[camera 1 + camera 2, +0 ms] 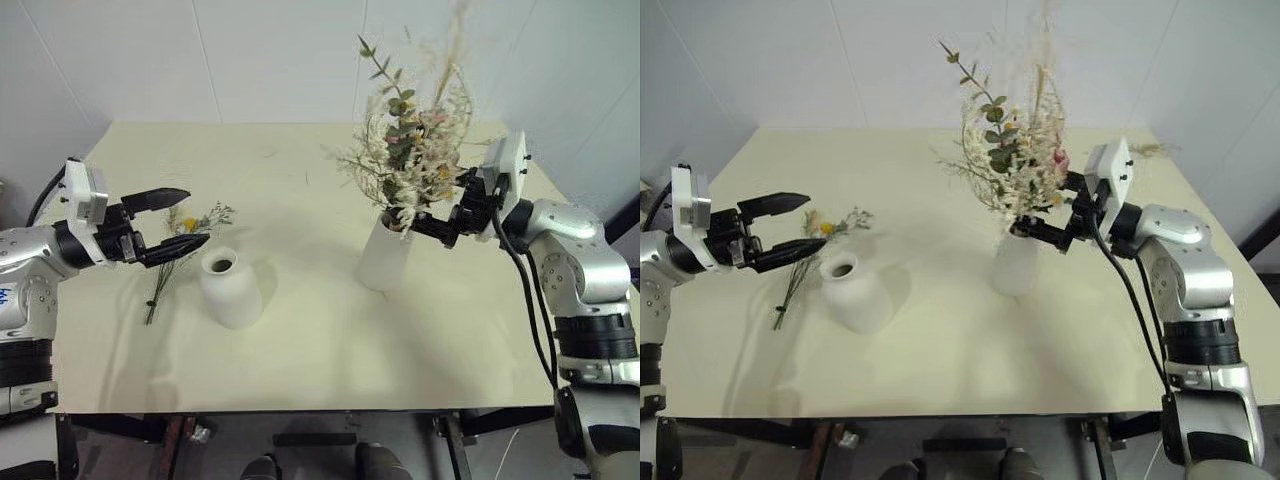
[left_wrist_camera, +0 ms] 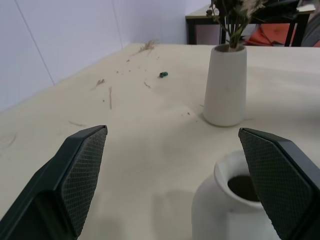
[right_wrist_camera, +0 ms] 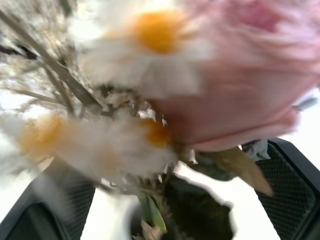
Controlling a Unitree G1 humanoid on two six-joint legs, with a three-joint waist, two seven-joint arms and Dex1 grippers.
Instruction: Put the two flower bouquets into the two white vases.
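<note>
The thin sprig's lower stems (image 1: 155, 295) are well below its yellow flower. My left gripper goes to them next and closes there.
The big bouquet (image 1: 410, 140) of pink roses, daisies and dried grasses stands in the taller white vase (image 1: 385, 255) right of the table's middle. My right gripper (image 1: 1055, 205) is open just above that vase's mouth, one finger on each side of the stems, and the right wrist view shows a gap between the stems and the fingers (image 3: 292, 187). The thin sprig with a yellow flower (image 1: 180, 250) lies flat on the table at the left. My left gripper (image 1: 195, 218) hovers open above it, holding nothing. The short bell-shaped vase (image 1: 230, 288) stands upright and unfilled just right of the sprig.
The cream table (image 1: 320, 360) has its front edge close to me and a white wall behind it. Dried twig scraps (image 1: 1150, 150) lie at the far right corner. A small teal bit (image 2: 163, 74) and thin stray twigs lie on the far half.
</note>
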